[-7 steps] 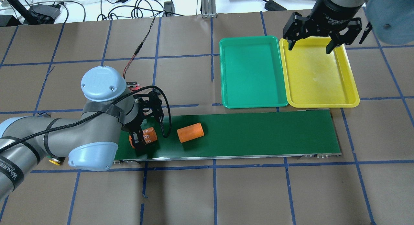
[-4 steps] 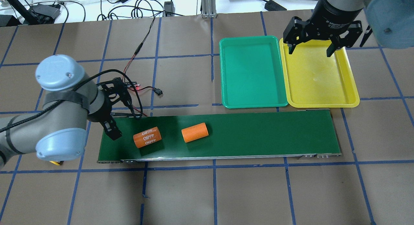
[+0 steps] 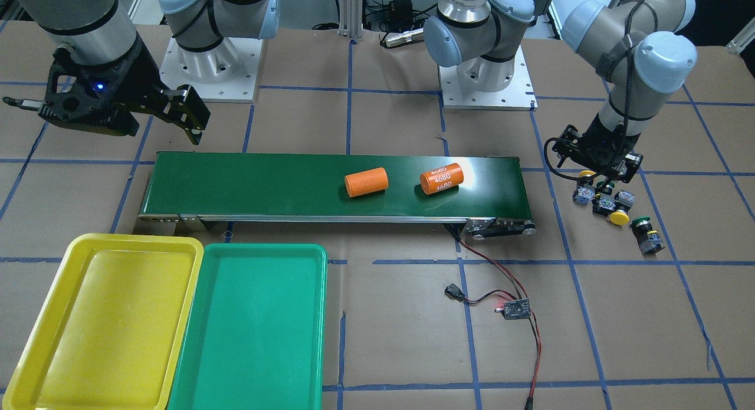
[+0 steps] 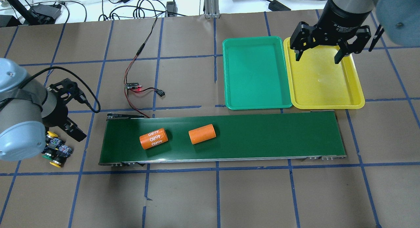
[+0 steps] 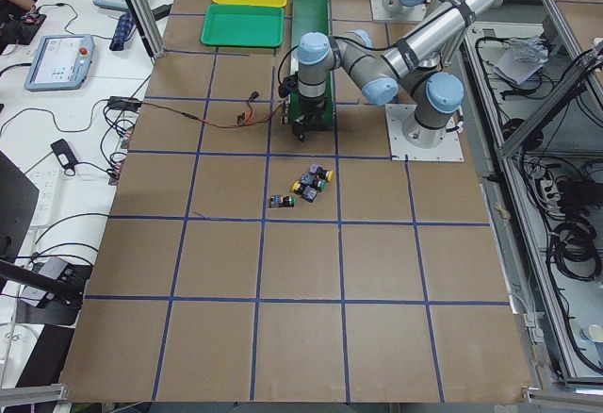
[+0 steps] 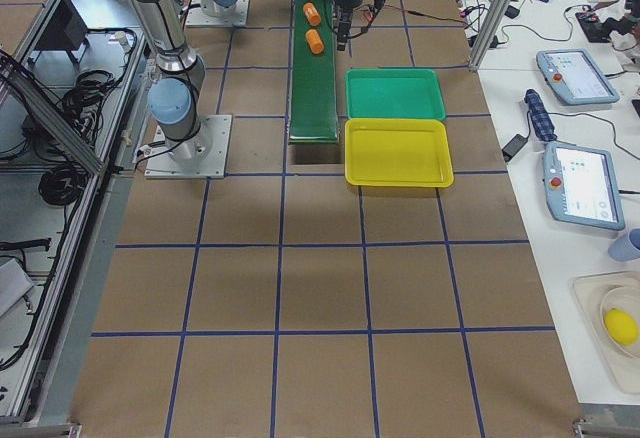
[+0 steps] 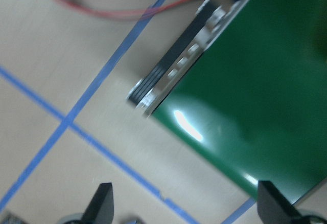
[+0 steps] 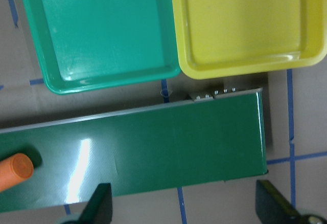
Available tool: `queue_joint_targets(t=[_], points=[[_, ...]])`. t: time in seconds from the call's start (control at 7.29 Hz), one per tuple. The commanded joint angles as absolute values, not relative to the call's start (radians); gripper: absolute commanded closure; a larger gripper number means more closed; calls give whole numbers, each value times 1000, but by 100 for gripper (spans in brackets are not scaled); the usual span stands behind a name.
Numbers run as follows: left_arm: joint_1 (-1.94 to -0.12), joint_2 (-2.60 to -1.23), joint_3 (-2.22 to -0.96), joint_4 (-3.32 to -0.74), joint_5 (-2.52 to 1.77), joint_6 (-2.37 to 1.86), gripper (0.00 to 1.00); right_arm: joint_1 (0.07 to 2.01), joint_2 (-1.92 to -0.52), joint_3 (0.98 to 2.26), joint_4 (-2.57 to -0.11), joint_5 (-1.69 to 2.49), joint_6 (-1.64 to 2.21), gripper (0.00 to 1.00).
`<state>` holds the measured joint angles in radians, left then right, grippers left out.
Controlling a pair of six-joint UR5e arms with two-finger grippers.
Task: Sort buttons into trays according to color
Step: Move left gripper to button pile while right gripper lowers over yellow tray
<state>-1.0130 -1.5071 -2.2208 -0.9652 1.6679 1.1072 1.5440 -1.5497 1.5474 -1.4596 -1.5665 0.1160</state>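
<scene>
Next, I close my left gripper on the blue block [image 3: 583, 194] [image 7: 133, 220] of the yellow-capped button in the cluster, the one nearest the conveyor belt.
Four buttons lie on the brown table past the conveyor's end. Three are clustered [image 3: 603, 202] [image 4: 55, 150], with yellow and green caps. A green-capped one [image 3: 646, 236] lies apart. My left gripper [image 3: 603, 177] hangs open and empty above the table between the belt end and the cluster. Its fingertips [image 7: 102, 203] stand wide apart. The green tray [image 4: 256, 72] and the yellow tray [image 4: 325, 80] lie side by side beyond the belt, both empty. My right gripper [image 4: 317, 56] is open and empty high above the belt's right part.
A long dark-green conveyor belt [image 4: 262, 136] carries two orange cylinders, one marked 4680 [image 4: 153, 138] and one plain [image 4: 202, 134]. A red-black cable with a small circuit board [image 4: 133, 86] lies by the belt's left end.
My left arm has swung from over the marked cylinder to the left, off the belt's end, to the button cluster. Both cylinders have drifted slightly right. The right gripper barely shifted.
</scene>
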Motion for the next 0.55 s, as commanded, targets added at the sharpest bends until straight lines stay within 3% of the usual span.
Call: queue_joint_targets(t=[0.0,0.27,0.41], points=[[-847,-1528,-2313,-911,1663,1103,0,1552,-1539,1546,-1385,-1560,91,0],[-842,-1560,-2406,-754,1663,1020,0,1598,-1534,1561,-1461,-1586,9,0],[-839,-1587,-2398,-740,1651,1020,5,1598,-1522,1574,-1507,-1595,-61,0]])
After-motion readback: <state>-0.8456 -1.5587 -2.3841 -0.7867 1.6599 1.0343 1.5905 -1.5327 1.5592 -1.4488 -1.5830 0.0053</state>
